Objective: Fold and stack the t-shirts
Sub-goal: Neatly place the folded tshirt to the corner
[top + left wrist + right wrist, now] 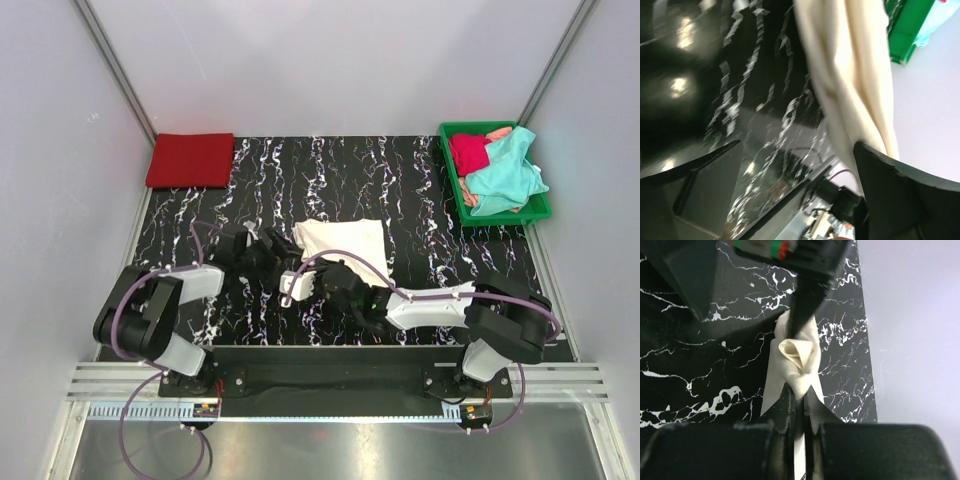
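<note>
My left gripper needs to close on the cream-white t-shirt's edge [301, 241] [867, 131] beside its open fingers, just below the t-shirt's far corner in the top view.
The cream-white t-shirt [342, 242] lies folded in the middle of the black marble table. My right gripper [318, 278] is at its near left corner, shut on a bunched fold of the cream cloth [799, 357]; in the right wrist view the gripper [801, 392] has its jaws pressed together on it. My left gripper [278, 250] stands open just left of the shirt. Its fingers [900, 190] are spread wide with nothing between them, and the cream shirt [850, 75] runs past the right finger. A red t-shirt [190, 160] lies folded at the far left corner.
A green tray [455, 190] stands at the far right and holds a crumpled teal shirt [505, 180] and a crimson one [468, 152]. The tray [907, 30] also shows in the left wrist view. Grey walls enclose the table on three sides.
</note>
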Robot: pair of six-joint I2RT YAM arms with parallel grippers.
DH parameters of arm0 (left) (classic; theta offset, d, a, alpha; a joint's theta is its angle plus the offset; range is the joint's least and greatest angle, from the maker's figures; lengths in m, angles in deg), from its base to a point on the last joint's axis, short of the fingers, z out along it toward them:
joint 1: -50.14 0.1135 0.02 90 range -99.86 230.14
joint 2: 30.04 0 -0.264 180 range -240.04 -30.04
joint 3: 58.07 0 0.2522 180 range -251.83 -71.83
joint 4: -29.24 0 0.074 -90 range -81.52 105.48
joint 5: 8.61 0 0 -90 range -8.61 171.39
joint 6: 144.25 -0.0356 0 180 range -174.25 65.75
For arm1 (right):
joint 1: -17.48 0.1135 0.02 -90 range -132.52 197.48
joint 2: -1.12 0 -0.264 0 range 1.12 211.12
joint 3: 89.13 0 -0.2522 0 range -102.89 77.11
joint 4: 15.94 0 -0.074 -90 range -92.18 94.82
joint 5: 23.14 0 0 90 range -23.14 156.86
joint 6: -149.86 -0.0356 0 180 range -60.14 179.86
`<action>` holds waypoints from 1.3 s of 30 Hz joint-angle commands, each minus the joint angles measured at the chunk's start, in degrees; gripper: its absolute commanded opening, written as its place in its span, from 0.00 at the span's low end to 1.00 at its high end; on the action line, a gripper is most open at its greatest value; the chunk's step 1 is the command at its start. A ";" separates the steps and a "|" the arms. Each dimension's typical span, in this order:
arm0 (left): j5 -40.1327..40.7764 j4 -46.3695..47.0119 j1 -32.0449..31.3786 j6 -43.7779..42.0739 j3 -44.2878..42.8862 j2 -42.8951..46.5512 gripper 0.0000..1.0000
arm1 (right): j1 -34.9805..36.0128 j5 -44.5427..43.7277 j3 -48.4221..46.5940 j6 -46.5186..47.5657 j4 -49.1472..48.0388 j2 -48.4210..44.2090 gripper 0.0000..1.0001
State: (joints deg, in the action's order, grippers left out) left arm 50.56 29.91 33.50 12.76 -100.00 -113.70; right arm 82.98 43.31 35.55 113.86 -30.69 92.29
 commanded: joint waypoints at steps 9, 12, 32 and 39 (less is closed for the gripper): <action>3.67 18.76 -3.84 12.17 -8.05 -14.86 0.99 | -2.48 3.95 -0.54 -4.07 1.18 -4.25 0.00; 5.16 17.92 -3.83 13.59 -6.65 -13.38 0.99 | -3.35 4.04 -0.45 -4.34 1.35 -4.78 0.00; 6.42 -0.72 -3.83 8.85 -13.22 -5.09 0.99 | -5.38 5.62 -0.19 -6.63 1.62 -6.01 0.00; 6.04 -3.79 -4.10 12.45 -18.15 -13.10 0.99 | -5.47 5.89 -0.45 -6.71 1.70 -6.10 0.00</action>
State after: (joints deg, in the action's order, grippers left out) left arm 58.26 25.63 29.63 23.25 -115.19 -125.98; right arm 78.06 48.53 35.57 108.00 -27.04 88.82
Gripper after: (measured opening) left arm 0.985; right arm 0.044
